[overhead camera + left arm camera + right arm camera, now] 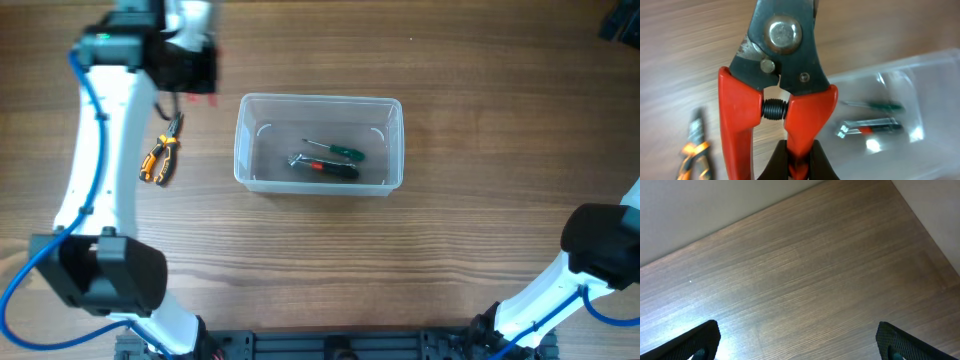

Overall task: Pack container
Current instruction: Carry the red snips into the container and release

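Note:
My left gripper is going to let go of the red-handled cutters inside the clear plastic container, over the green-handled screwdriver's thin metal shaft (314, 143) (852, 104).
The clear plastic container (318, 143) sits mid-table and holds a green-handled screwdriver (335, 150) and a dark tool with a red band (325, 168). It also shows in the left wrist view (920, 100). My left gripper (799, 160) is shut on one red handle of the red-handled cutters (777, 85), held above the table left of the container; red bits show under the gripper in the overhead view (200, 95). Orange-and-black pliers (160, 152) lie on the table left of the container. My right gripper (800, 342) is open and empty over bare table.
The wooden table top (450, 250) surrounds the container. The left arm (100, 150) stretches along the left side. The right arm base (600, 240) sits at the lower right. A pale wall lies beyond the table edge in the right wrist view (715, 205).

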